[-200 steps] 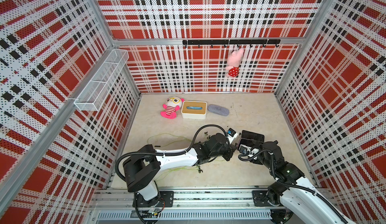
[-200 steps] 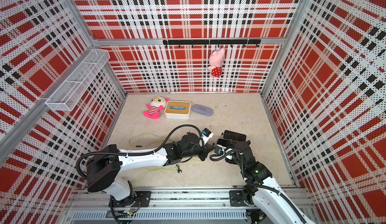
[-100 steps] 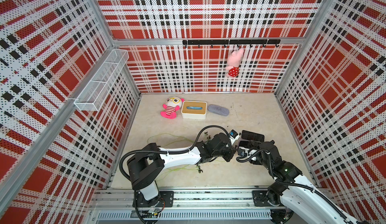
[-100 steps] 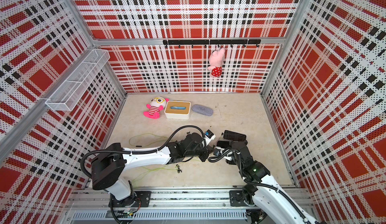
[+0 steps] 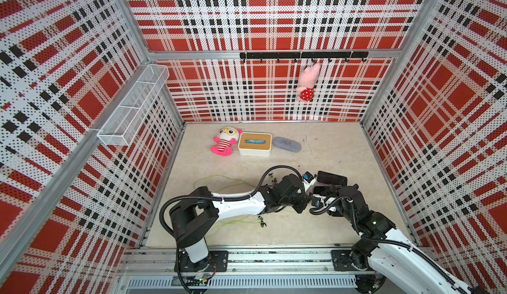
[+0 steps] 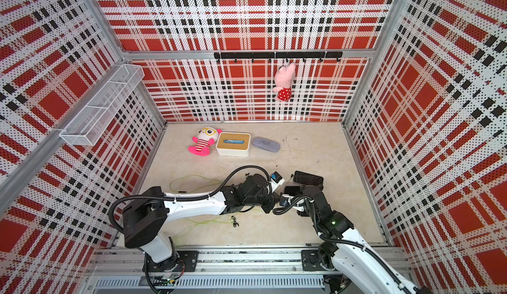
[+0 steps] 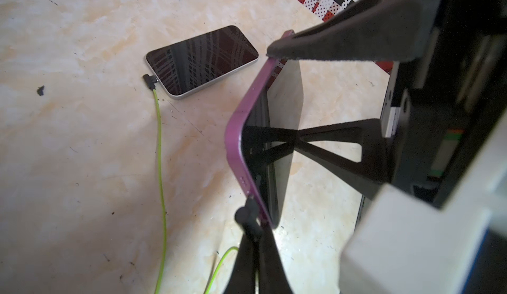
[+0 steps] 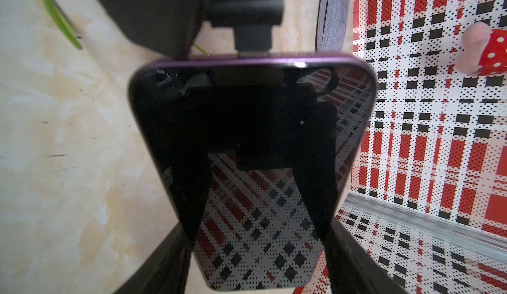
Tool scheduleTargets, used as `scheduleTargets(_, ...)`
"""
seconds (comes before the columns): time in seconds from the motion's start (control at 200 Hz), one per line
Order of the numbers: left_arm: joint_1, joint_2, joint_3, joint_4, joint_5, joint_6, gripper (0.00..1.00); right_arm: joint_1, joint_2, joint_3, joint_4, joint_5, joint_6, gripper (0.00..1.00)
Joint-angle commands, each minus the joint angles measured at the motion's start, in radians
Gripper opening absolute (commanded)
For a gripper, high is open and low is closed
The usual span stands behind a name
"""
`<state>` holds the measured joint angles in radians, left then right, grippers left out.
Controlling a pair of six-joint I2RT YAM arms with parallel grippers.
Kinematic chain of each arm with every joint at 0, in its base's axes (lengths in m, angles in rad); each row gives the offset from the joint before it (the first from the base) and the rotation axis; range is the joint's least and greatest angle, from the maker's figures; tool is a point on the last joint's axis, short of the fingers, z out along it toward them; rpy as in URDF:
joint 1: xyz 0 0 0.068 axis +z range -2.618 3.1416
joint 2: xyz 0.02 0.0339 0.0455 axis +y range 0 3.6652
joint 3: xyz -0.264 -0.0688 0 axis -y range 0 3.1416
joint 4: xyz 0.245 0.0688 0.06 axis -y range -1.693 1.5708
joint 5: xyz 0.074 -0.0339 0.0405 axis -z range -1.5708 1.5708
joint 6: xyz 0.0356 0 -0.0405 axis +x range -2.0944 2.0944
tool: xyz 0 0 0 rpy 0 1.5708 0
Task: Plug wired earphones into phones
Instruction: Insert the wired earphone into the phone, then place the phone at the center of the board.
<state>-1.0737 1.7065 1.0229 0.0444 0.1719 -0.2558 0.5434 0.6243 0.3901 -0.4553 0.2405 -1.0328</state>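
Note:
My right gripper is going to set the purple-rimmed phone down and let go of it on the bare floor just this side of the flat phone [image 5: 331, 208].
My right gripper [image 8: 259, 232] is shut on a purple-rimmed phone [image 8: 255, 147], clamping its two long sides and holding it tilted off the floor [image 7: 247, 130]. My left gripper [image 7: 256, 232] is shut on a small black plug [image 7: 245, 214], which presses against that phone's end edge [image 8: 251, 18]. How deep the plug sits cannot be told. A second phone [image 7: 203, 59] lies flat on the floor with a black plug [image 7: 150, 81] in its end and a yellow-green cable [image 7: 160, 147] trailing away. In both top views the two grippers meet mid-floor [image 5: 308, 199] beside the flat phone [image 6: 308, 178].
Loose yellow-green cable loops [image 5: 219, 181] and black earbuds [image 5: 262, 221] lie under and beside the left arm. A plush toy [image 5: 225, 140], a white box with a wooden lid [image 5: 254, 144] and a grey oval case [image 5: 286, 144] sit at the back. A wire basket [image 5: 134, 109] hangs on the left wall.
The left arm has leaned slightly towards the right arm, and the held phone has shifted a little. Both grips are unchanged.

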Motion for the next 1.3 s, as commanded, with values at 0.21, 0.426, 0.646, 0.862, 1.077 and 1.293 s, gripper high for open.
scheduleTargets(0.21,0.051,-0.078,-0.073,0.107,0.082,-0.003,0.35,0.011,-0.004,0.046,0.017,-0.009,-0.005,0.41)
scheduleTargets(0.426,0.051,-0.149,-0.156,0.145,0.118,-0.004,0.55,-0.006,0.011,0.049,-0.008,-0.030,0.028,0.41)
scheduleTargets(0.646,0.092,-0.253,-0.283,0.260,0.065,-0.042,0.66,-0.091,0.052,0.050,-0.099,-0.113,0.023,0.41)
scheduleTargets(0.862,0.167,-0.332,-0.360,0.344,0.032,-0.061,0.70,-0.169,0.160,0.028,-0.177,-0.157,0.003,0.42)
scheduleTargets(1.077,0.227,-0.393,-0.426,0.400,-0.005,-0.058,0.72,-0.211,0.283,0.018,-0.195,-0.163,-0.009,0.42)
scheduleTargets(1.293,0.307,-0.421,-0.491,0.431,0.000,-0.034,0.74,-0.220,0.385,0.011,-0.208,-0.149,-0.012,0.50)
